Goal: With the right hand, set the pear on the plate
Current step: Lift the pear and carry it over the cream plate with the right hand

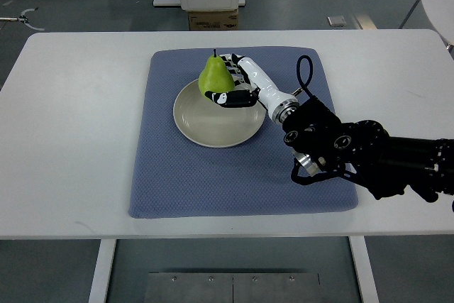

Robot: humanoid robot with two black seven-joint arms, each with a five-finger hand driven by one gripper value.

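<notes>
Next, I let go of the green pear with my right gripper just off the middle of the cream plate [227, 110], toward the black arm.
A green pear [211, 76] with a dark stem stands upright over the far rim of a cream plate [206, 127]. My right hand [228, 81] reaches in from the right edge on a black arm and is shut on the pear, thumb across its front and fingers behind it. Whether the pear's base touches the plate is hidden by the hand. The plate lies on a blue mat [234, 182] in the middle of the white table.
The white table [64, 140] extends well beyond the mat on both sides. Beyond its far edge stand a white cabinet base with a cardboard box [212, 18] and, at the top right, part of a white round object [440, 5].
</notes>
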